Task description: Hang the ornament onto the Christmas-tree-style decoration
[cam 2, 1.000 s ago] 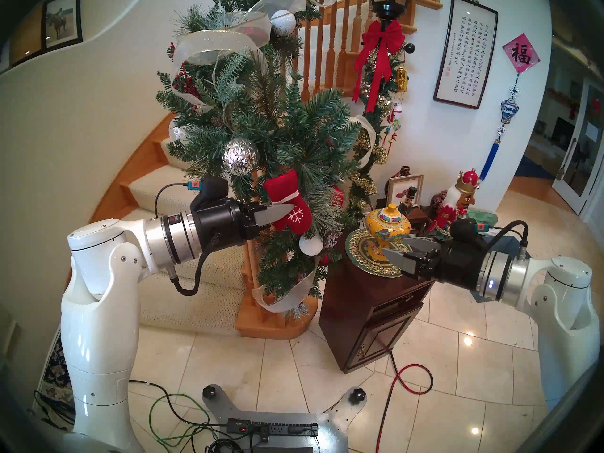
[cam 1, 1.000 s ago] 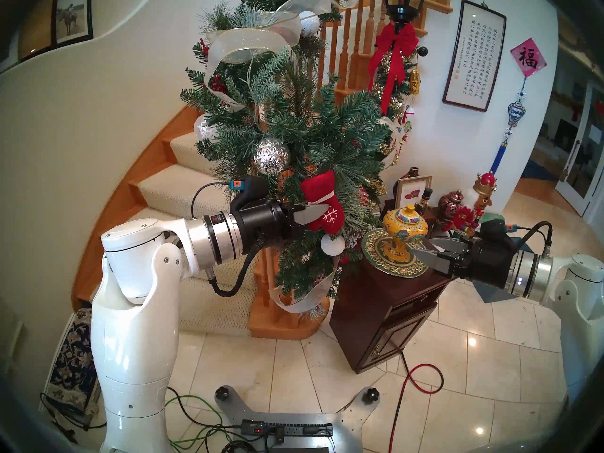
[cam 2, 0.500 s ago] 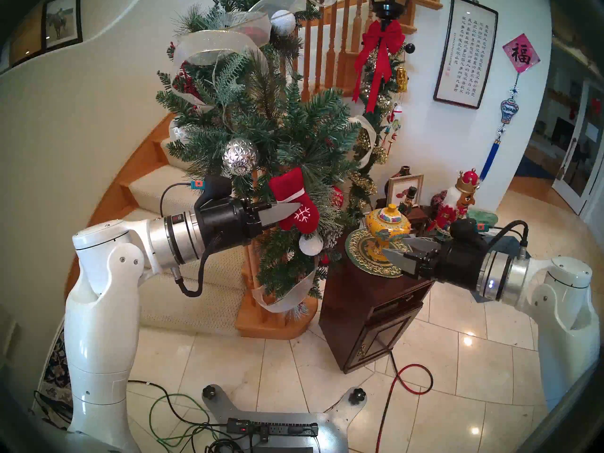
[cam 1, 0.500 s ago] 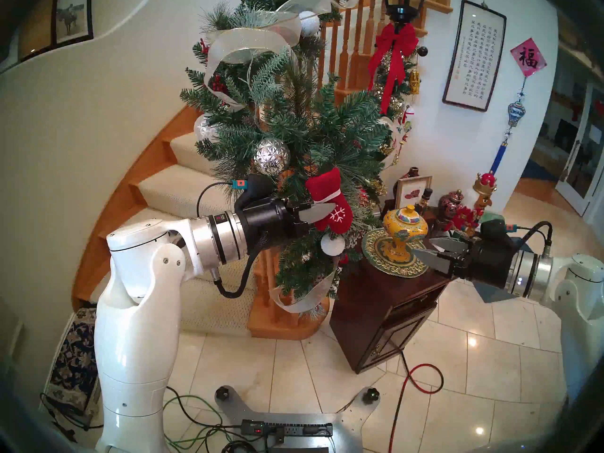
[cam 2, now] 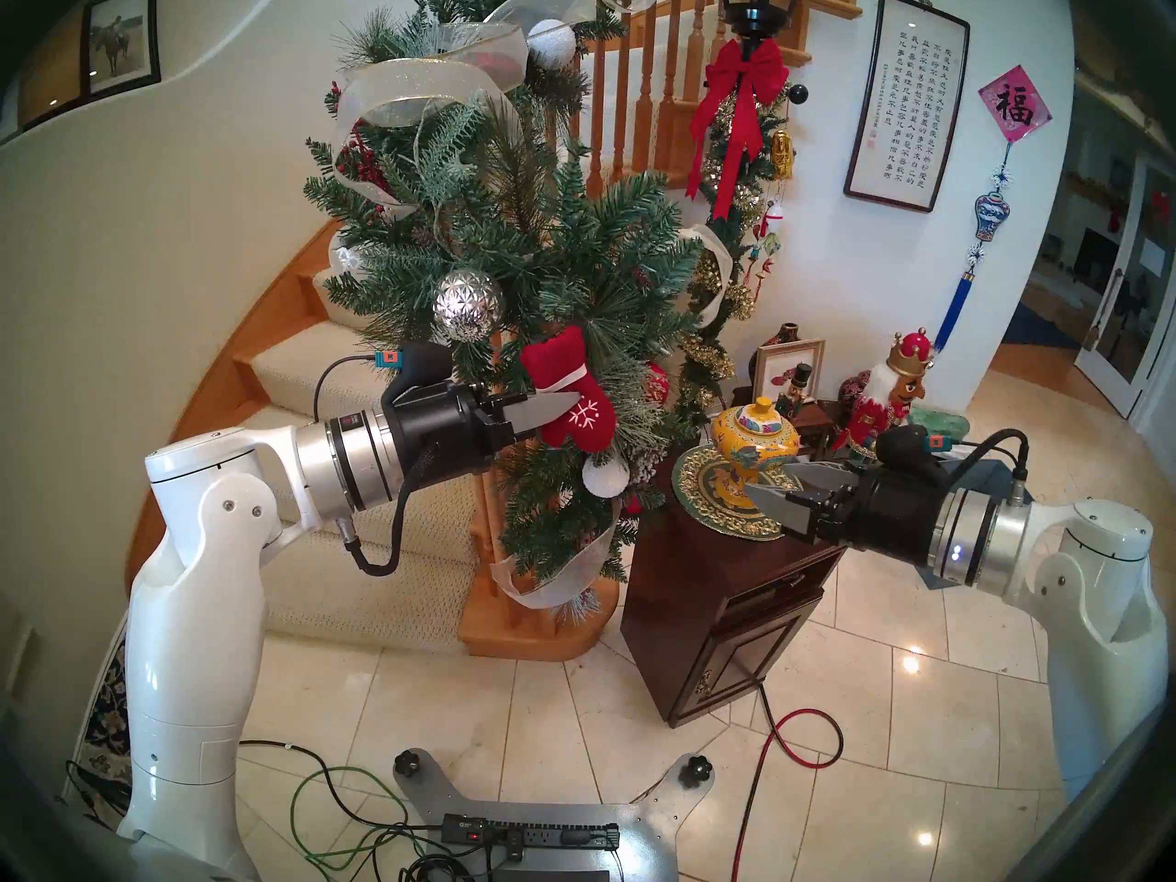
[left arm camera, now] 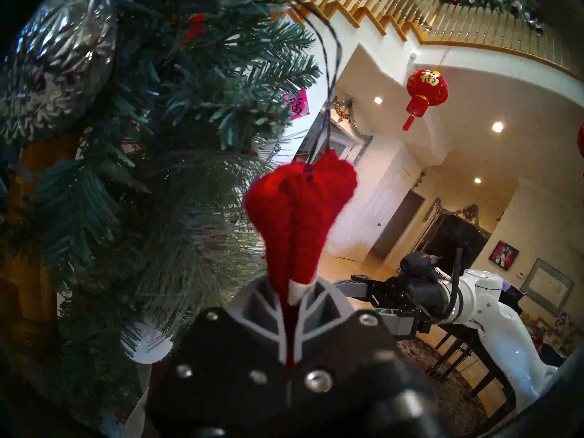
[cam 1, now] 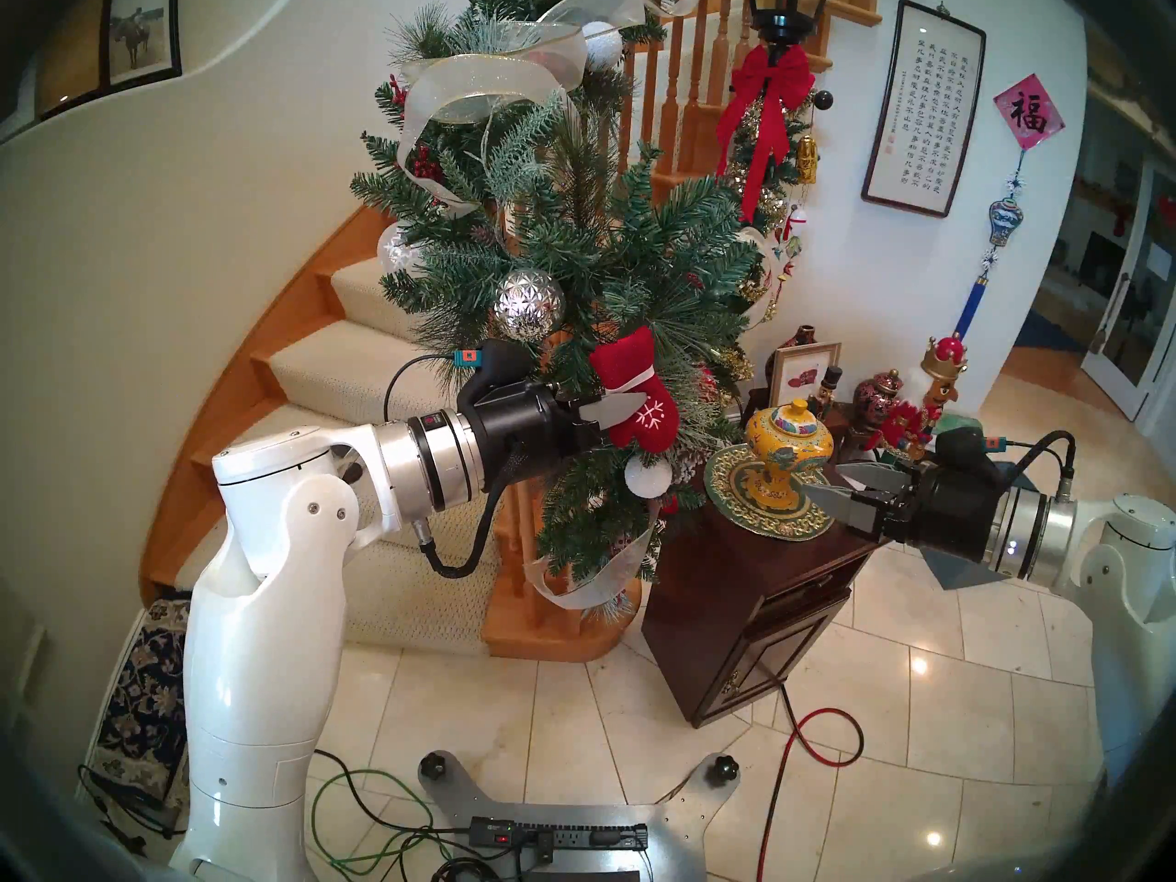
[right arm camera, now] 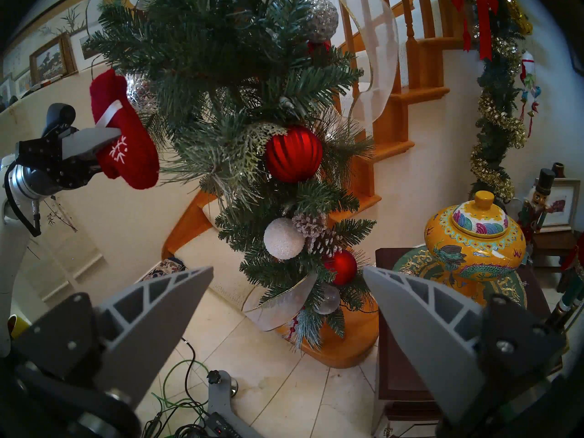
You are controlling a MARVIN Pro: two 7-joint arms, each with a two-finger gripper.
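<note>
My left gripper is to let go of the red mitten against the green needles (cam 1: 629, 431) just above the lower white ball.
The ornament (cam 1: 643, 410) is a small red plush mitten with a white cuff band and a white snowflake. My left gripper (cam 1: 630, 406) is shut on it at the band. It hangs against the front needles of the Christmas-tree-style decoration (cam 1: 573, 244), a bushy green garland on the stair post. In the left wrist view the mitten (left arm camera: 300, 213) stands up between my fingers (left arm camera: 262, 304), and its thin dark loop (left arm camera: 330, 80) rises toward a branch tip. I cannot tell whether the loop is hooked. My right gripper (cam 1: 824, 480) is open and empty, over the cabinet to the right.
A silver faceted ball (cam 1: 529, 305) hangs just above my left wrist. A white ball (cam 1: 648, 476) and a red ball (right arm camera: 294, 154) hang below the mitten. The dark cabinet (cam 1: 751, 613) carries a yellow jar (cam 1: 789, 445), and nutcrackers stand behind it. Cables lie on the tiled floor (cam 1: 573, 721).
My left arm carried the mitten a little to the right, into the garland's needles, then eased slightly back. The grip stayed shut. My right arm has not moved.
</note>
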